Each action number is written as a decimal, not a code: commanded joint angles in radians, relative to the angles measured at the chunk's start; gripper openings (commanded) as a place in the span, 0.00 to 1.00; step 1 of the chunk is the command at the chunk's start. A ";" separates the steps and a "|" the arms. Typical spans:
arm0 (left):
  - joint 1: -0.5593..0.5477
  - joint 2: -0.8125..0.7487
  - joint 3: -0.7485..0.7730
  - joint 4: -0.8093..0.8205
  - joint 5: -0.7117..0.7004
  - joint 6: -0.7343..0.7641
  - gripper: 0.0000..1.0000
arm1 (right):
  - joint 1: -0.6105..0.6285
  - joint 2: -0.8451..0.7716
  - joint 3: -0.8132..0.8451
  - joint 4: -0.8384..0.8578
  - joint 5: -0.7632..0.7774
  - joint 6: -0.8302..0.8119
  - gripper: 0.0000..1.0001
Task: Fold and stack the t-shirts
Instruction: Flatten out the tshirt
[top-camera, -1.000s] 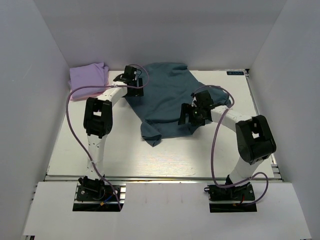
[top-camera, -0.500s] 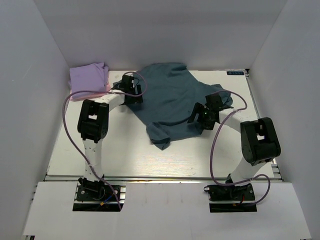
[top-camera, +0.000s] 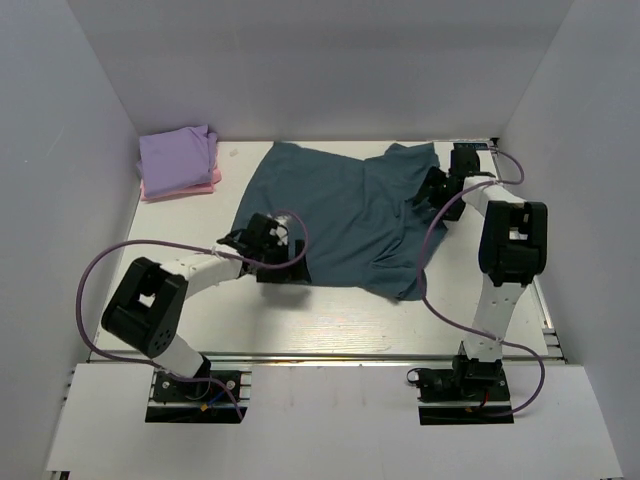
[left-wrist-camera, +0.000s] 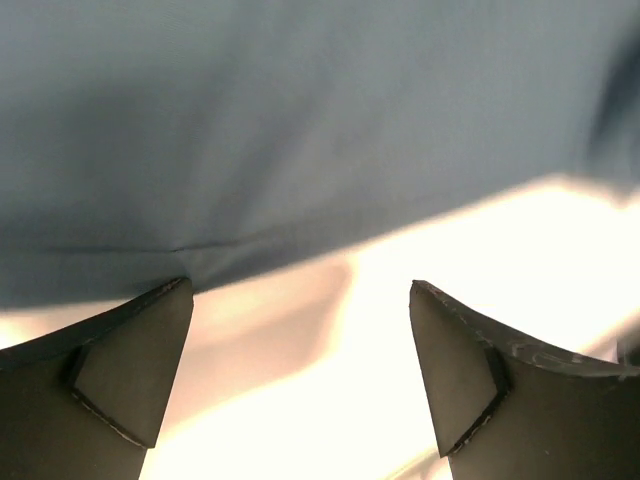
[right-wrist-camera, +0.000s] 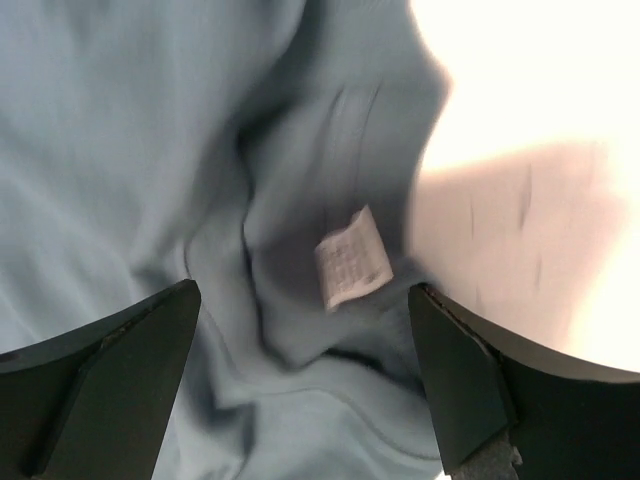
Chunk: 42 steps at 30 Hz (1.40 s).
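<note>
Next, my right gripper needs to go to the near corner (top-camera: 407, 296) of the teal-blue t-shirt, the one farther from my left gripper, and close there.
The large teal-blue t-shirt (top-camera: 340, 215) lies spread out in the middle of the table. My left gripper (top-camera: 285, 262) is open and empty at the shirt's near-left hem; in the left wrist view (left-wrist-camera: 300, 290) the hem (left-wrist-camera: 250, 250) runs just beyond the fingertips over bare table. My right gripper (top-camera: 434, 194) is open at the shirt's far-right part; in the right wrist view (right-wrist-camera: 303, 290) it hovers over bunched fabric with a white label (right-wrist-camera: 350, 255). The lavender t-shirt (top-camera: 178, 155) lies folded on the pink one (top-camera: 195, 186) at the far left.
White walls close in the table on the left, back and right. The right arm's elbow (top-camera: 512, 235) stands near the right edge. Purple cables loop from both arms. Bare table (top-camera: 330, 320) shows between the shirt and the near edge.
The teal shirt has been pulled wider and flatter. My left gripper moved from the far left to the shirt's near-left hem. My right gripper moved to the far right.
</note>
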<state>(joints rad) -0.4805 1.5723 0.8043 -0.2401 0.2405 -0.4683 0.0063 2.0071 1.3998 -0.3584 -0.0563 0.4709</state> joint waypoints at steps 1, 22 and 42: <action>-0.087 -0.021 -0.031 -0.266 0.172 0.034 1.00 | -0.029 0.097 0.201 -0.016 -0.020 -0.151 0.90; 0.097 -0.146 0.196 -0.759 -0.701 -0.366 1.00 | 0.029 -0.726 -0.484 0.133 -0.098 -0.103 0.90; 0.255 -0.098 -0.165 -0.188 -0.339 -0.219 0.43 | 0.067 -0.938 -0.576 -0.008 -0.085 -0.123 0.90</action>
<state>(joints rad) -0.2272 1.4162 0.7021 -0.5949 -0.2451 -0.7448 0.0662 1.0870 0.8238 -0.3283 -0.1555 0.3489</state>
